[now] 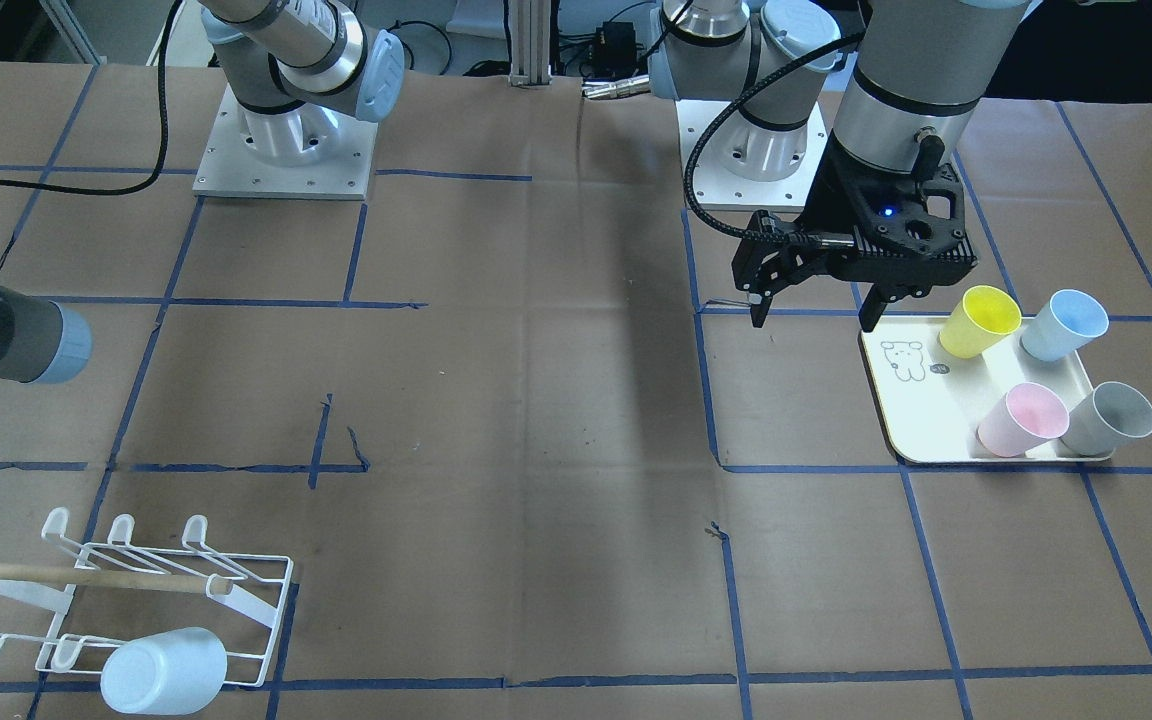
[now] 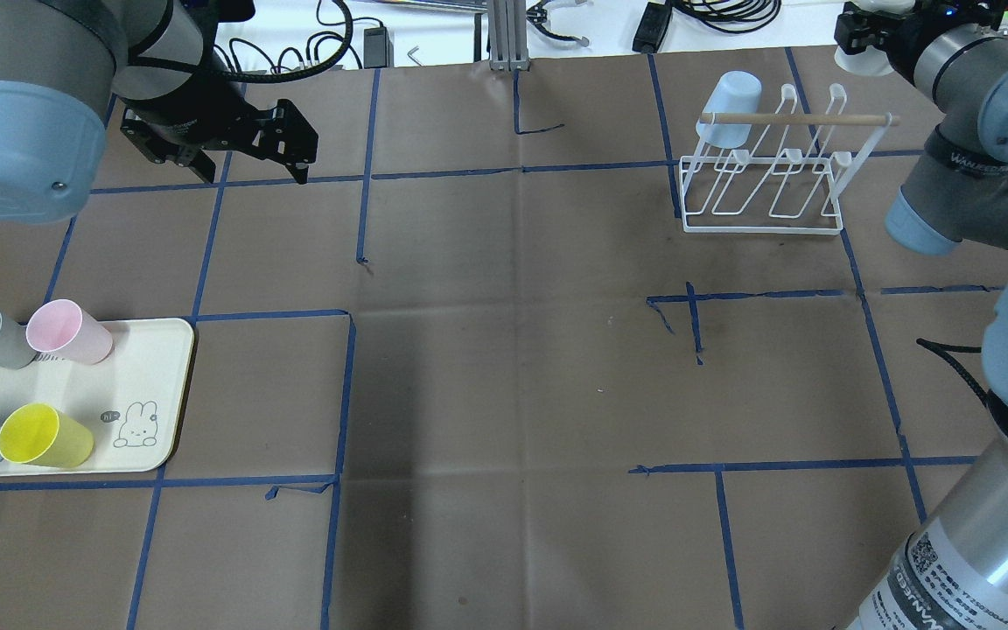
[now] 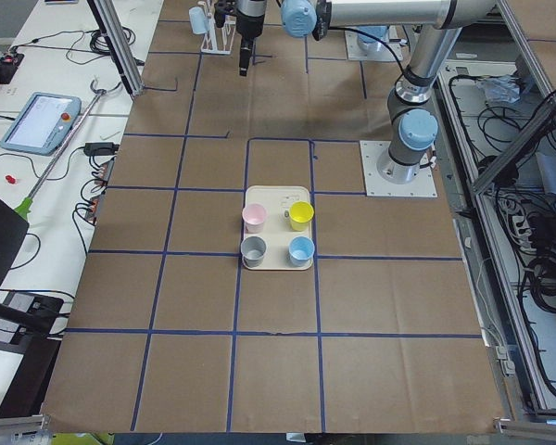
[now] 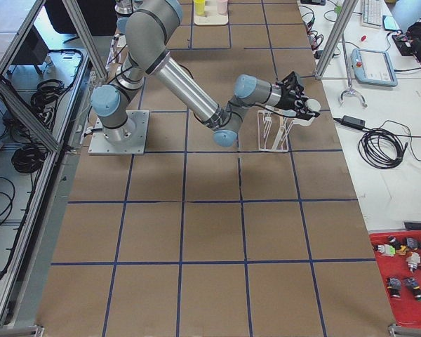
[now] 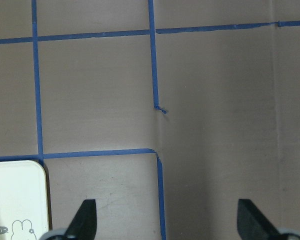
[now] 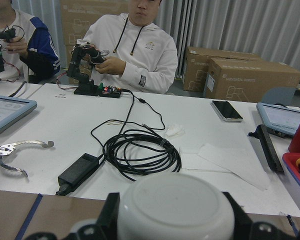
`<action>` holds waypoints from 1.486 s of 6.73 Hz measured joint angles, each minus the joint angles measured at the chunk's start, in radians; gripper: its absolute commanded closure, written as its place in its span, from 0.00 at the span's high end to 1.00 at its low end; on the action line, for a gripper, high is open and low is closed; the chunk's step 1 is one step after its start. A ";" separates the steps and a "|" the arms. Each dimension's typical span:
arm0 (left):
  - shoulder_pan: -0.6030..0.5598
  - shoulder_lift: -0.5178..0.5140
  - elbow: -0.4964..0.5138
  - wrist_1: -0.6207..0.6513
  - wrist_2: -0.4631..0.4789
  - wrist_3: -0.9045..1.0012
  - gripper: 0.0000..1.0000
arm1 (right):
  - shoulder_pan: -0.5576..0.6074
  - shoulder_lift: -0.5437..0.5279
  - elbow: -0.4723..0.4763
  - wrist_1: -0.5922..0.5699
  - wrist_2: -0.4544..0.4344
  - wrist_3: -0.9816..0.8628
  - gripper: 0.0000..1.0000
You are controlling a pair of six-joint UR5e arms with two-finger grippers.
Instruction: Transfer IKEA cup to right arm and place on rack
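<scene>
The white cup will go down on the rack's end peg, in the pale-blue cup's row, from my right gripper.
My right gripper [image 2: 870, 33] is shut on a white cup [image 2: 857, 58], held just past the far right end of the white wire rack [image 2: 766, 188]. In the right wrist view the cup's base [image 6: 175, 207] fills the space between the fingers. A pale-blue cup [image 2: 729, 109] hangs upside down on the rack's left end, under the wooden dowel [image 2: 806, 117]. My left gripper [image 2: 246, 157] is open and empty, above the table beyond the cream tray [image 2: 150, 376]. Its fingertips [image 5: 86, 215] show wide apart in the left wrist view.
The cream tray [image 1: 911, 400] holds a yellow cup [image 1: 979, 320], a blue cup [image 1: 1064, 324], a pink cup [image 1: 1022, 419] and a grey cup [image 1: 1108, 418]. Brown paper with blue tape lines covers the table. Past the far edge is a white table with cables and seated people [image 6: 135, 45].
</scene>
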 measured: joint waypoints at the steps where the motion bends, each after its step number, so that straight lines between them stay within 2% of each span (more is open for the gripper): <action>1: 0.031 0.000 0.015 -0.031 0.007 0.010 1.00 | 0.009 0.013 0.001 -0.014 -0.001 0.002 0.08; 3: 0.053 -0.001 0.023 -0.056 0.008 0.002 1.00 | 0.020 0.026 0.009 -0.022 -0.001 0.004 0.08; 7: 0.004 -0.054 0.048 -0.065 0.010 -0.053 1.00 | 0.017 0.041 0.055 -0.023 0.004 0.007 0.10; 8: 0.000 -0.059 0.050 -0.065 0.009 -0.054 1.00 | 0.015 0.043 0.060 -0.022 0.004 0.005 0.24; 10: -0.001 -0.063 0.047 -0.065 0.003 -0.053 1.00 | 0.013 0.042 0.068 -0.019 0.001 0.001 0.99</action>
